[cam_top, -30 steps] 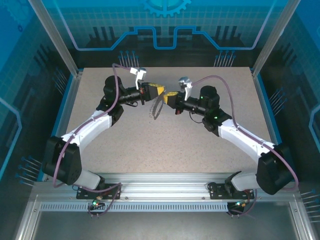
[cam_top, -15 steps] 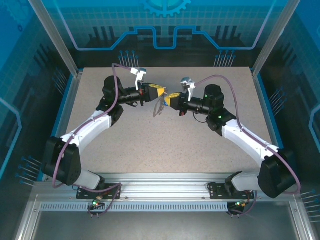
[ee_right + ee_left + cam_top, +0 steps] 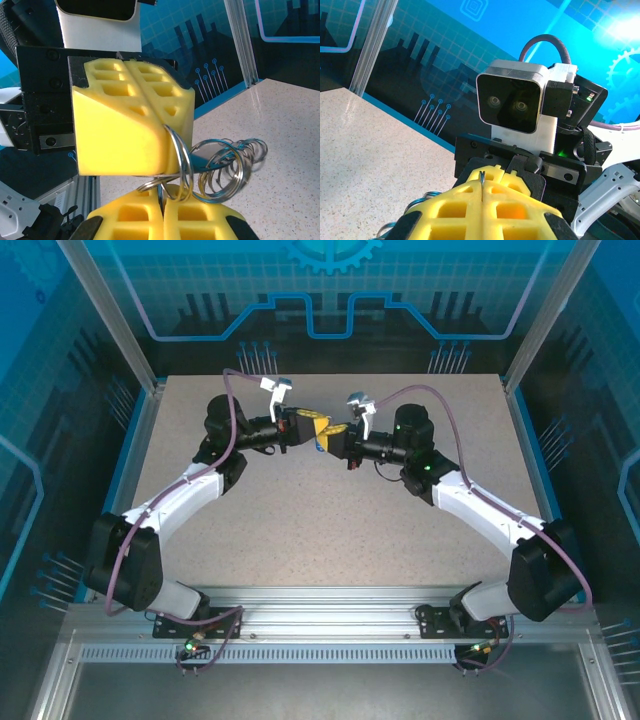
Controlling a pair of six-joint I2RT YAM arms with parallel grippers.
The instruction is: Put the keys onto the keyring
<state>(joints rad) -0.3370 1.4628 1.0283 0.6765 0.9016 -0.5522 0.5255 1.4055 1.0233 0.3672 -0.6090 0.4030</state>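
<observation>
My right gripper grips the linked ring below my left gripper's silver ring, so it should open and take the silver ring's protruding edge (image 3: 184, 150).
Above the table's far middle, my left gripper (image 3: 312, 426) and right gripper (image 3: 333, 439) meet tip to tip. In the left wrist view my left gripper (image 3: 482, 187) is shut, a thin silver ring (image 3: 482, 178) edge-on in its seam. The right wrist view has that same ring (image 3: 183, 159) sticking out of the left gripper (image 3: 165, 127). Below it my right gripper (image 3: 162, 206) is shut on another silver ring (image 3: 149, 183) linked to it. The keyring's chain of rings (image 3: 227, 167) hangs to the right. A blue piece (image 3: 200, 162) among them looks like the key's head. The dark strap is hidden.
The speckled table (image 3: 300, 530) lies under both arms, with blue walls and metal posts (image 3: 140, 350) round it. The right arm's wrist camera (image 3: 512, 102) sits close in front of my left gripper. A rail (image 3: 330, 605) runs along the near edge.
The right gripper has moved left to meet the left gripper. The chain that hung between them is bunched at the tips. The left arm has hardly moved.
</observation>
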